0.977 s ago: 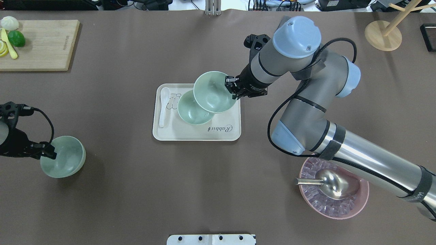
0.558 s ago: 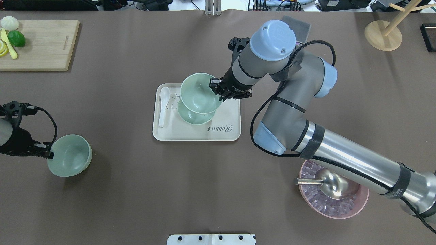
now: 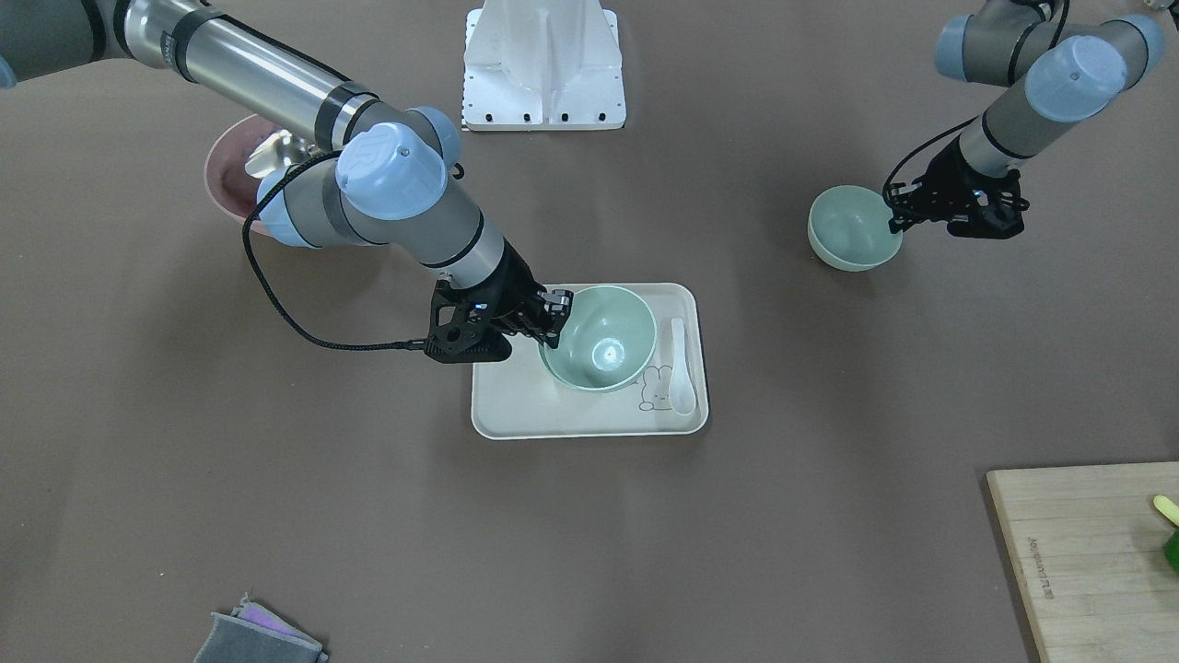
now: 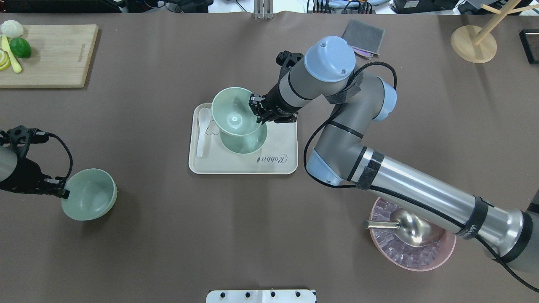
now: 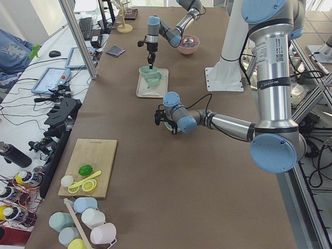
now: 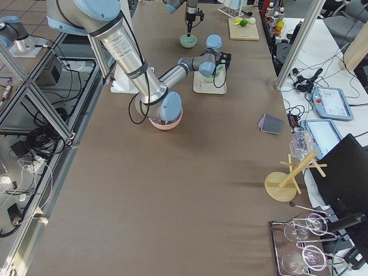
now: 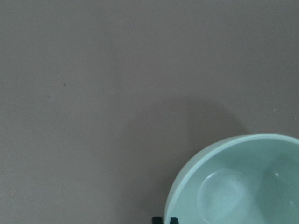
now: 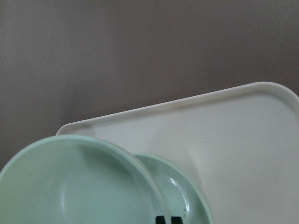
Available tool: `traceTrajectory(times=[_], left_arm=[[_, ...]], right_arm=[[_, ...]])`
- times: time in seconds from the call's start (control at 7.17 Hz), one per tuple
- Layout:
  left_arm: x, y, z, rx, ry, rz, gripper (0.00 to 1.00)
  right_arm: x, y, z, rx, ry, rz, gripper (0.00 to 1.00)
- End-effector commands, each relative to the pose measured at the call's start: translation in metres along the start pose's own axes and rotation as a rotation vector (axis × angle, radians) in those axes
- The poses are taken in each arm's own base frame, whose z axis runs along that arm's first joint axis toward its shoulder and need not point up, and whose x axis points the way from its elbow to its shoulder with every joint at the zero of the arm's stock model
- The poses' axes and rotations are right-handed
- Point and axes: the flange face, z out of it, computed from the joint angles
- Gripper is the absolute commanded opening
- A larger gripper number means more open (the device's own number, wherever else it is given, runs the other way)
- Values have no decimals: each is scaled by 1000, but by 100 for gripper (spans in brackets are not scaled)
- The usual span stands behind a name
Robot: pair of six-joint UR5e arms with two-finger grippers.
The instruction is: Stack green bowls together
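Note:
The green bowl in my left gripper needs to be let go inside the other green bowls on the cream tray (image 3: pixel 591 332).
My right gripper (image 4: pixel 256 110) is shut on the rim of a pale green bowl (image 4: pixel 233 118) and holds it tilted just above a second green bowl (image 4: pixel 249 144) that sits on the cream tray (image 4: pixel 278 164). In the front view the held bowl (image 3: pixel 603 345) hides most of the lower one. The right wrist view shows the held bowl (image 8: pixel 70 186) overlapping the lower bowl (image 8: pixel 180 191). My left gripper (image 4: pixel 63 190) is shut on the rim of the third green bowl (image 4: pixel 90 194), low over the table at the left; it also shows in the left wrist view (image 7: pixel 238 182).
A white spoon (image 4: pixel 202 130) lies on the tray's left side. A pink bowl (image 4: pixel 446 248) with ice and a metal scoop stands at the near right. A cutting board (image 4: pixel 50 54) with fruit, a grey cloth (image 4: pixel 364 37) and a wooden stand (image 4: pixel 473 42) line the far edge.
My right gripper has carried its bowl left until it sits over the tray's bowl. My left gripper has shifted its bowl a little to the right.

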Motion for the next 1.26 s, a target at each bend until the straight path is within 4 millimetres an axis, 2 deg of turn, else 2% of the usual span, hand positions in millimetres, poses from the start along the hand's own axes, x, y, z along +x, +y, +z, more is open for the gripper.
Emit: traceTrajectory(times=[0.0,0.14,0.28,0.42,0.56,0.7,0.84,0.98,1.12], left_arm=[[3,0,-2,3,5,-7,0],[8,-2,-4,6,13,-14,0],[28,-10,-7,6,43,-43,0],[62,-26,-7,-34,97,-82,0],[95,-45,-16,-31,106,-88,0],[145,-82,-45,-22,100,-124,0],[197,-114,-84,-3,93,-155,0],[231,-135,-124,16,116,-170,0],[253,-145,-143,22,147,-185,0]], right_arm=[[2,2,5,-12,0,10,16],[9,9,12,-24,11,13,99],[10,11,10,-52,9,13,100],[10,7,-4,-106,7,26,100],[6,-4,-34,-109,6,43,100],[13,-14,-61,-109,1,49,100],[24,-29,-81,-115,-8,62,100],[52,-53,-106,-125,-9,78,100],[92,-71,-137,-103,-10,57,100]])
